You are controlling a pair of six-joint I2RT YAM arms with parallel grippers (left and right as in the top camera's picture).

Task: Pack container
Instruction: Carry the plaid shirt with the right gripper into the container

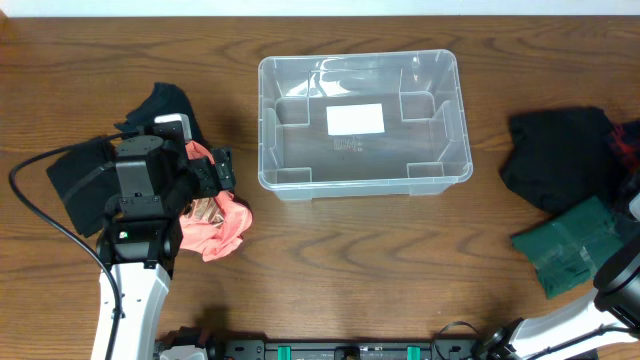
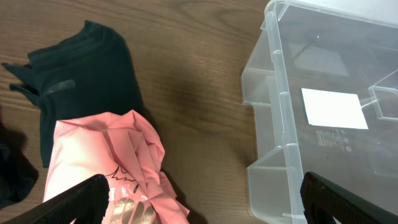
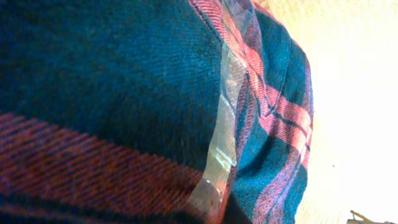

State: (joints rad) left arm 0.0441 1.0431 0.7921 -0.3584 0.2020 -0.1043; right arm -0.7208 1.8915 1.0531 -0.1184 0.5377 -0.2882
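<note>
Next, I release the plaid cloth from my right gripper inside the clear plastic container, across the white label on its base (image 1: pixel 332 120).
The clear plastic container (image 1: pixel 360 125) stands empty at the back middle, with a white label on its base; its far-left corner also shows in the left wrist view (image 2: pixel 273 93). My left gripper (image 1: pixel 225 178) is open wide over a crumpled pink garment (image 1: pixel 228 225) left of the container. In the left wrist view the gripper (image 2: pixel 205 211) has one finger over the pink garment (image 2: pixel 106 155) and the other beside the container's left rim. The right wrist view is filled by blue and red plaid cloth (image 3: pixel 124 93). My right gripper's fingers do not show.
A dark garment (image 1: pixel 165 100) lies under and behind the left arm, also seen in the left wrist view (image 2: pixel 81 74). At the right lie a black garment (image 1: pixel 560 155), a green folded item (image 1: pixel 575 245) and a bit of plaid cloth (image 1: pixel 625 145). The right arm (image 1: pixel 620 285) is at the right edge.
</note>
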